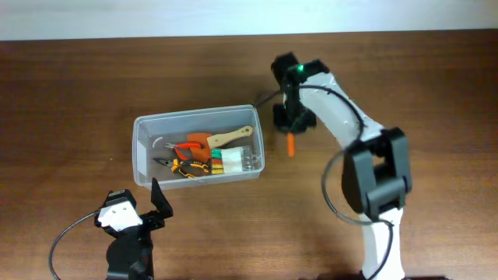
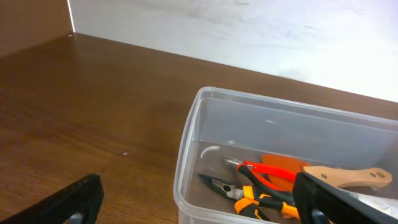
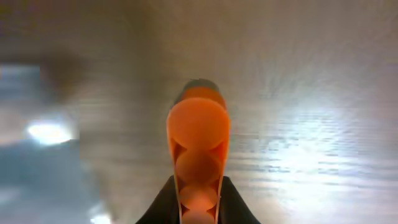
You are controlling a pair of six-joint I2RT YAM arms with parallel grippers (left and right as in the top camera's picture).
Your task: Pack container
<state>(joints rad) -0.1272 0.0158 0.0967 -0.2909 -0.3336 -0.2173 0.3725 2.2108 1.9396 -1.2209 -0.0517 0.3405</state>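
Observation:
The robot's right gripper will release the orange-handled tool in the clear plastic container point(image 1: 182, 142), next to the red-handled pliers.
The clear plastic container point(image 1: 144, 148) sits left of the table's middle. It holds red-handled pliers point(image 1: 189, 148), yellow-and-black pliers point(image 1: 180, 167), a wooden-handled tool point(image 1: 231, 137) and a small clear box point(image 1: 243, 161). It also shows in the left wrist view point(image 2: 186, 149). My right gripper point(image 1: 292, 124) is shut on an orange-handled tool point(image 1: 290, 144), just right of the container's right wall. The handle takes up the lower middle of the right wrist view point(image 3: 198, 143), held between the fingers. My left gripper point(image 1: 152, 204) is open and empty, in front of the container's near left corner.
Bare brown wood lies all around the container. A pale wall runs along the far edge of the table point(image 1: 249, 15). A black cable point(image 1: 66, 237) loops by the left arm's base.

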